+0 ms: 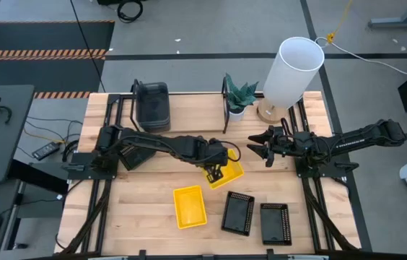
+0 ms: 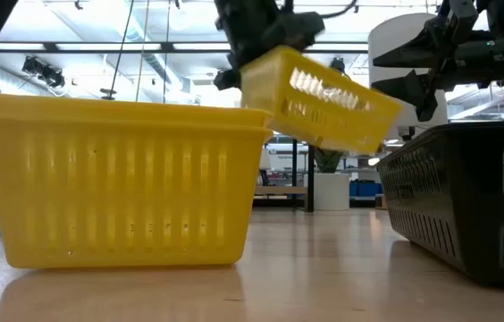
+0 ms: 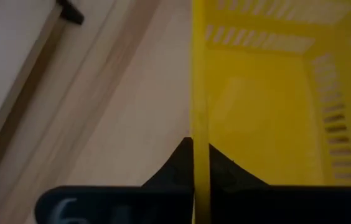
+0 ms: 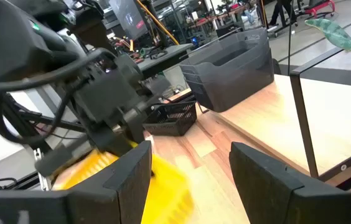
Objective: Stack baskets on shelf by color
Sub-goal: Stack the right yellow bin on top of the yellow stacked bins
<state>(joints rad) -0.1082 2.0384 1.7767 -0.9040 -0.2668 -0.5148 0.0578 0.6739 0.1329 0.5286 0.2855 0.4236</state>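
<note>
The robot's left gripper should release the held yellow basket inside the second yellow basket (image 1: 187,211) near the front of the table.
My left gripper (image 1: 216,172) (image 3: 200,149) is shut on a yellow basket (image 1: 226,175) (image 2: 319,98), which hangs tilted above mid-table. A second yellow basket (image 1: 189,206) (image 2: 118,179) stands on its base near the table's front. Right of it stand two black mesh baskets (image 1: 238,213) (image 1: 274,222). Grey baskets (image 1: 151,105) (image 4: 231,68) sit stacked on the left part of the shelf (image 1: 196,108). Another black basket (image 1: 128,155) (image 4: 175,118) lies under the left arm. My right gripper (image 1: 265,146) (image 4: 191,168) hovers open, to the right of the held basket. My left gripper pinches the yellow basket's side wall at its rim (image 3: 199,124), one finger inside the basket and one outside. The fingers come from above, pointing down. The basket is lifted clear of the table and hangs tilted below the fingers (image 2: 261,31).
A potted plant (image 1: 239,97) and a tall white cylinder (image 1: 294,72) stand at the shelf's right end. The shelf's black wire frame (image 1: 225,105) rises beside the plant. Bare shelf plank shows between the grey baskets and the plant.
</note>
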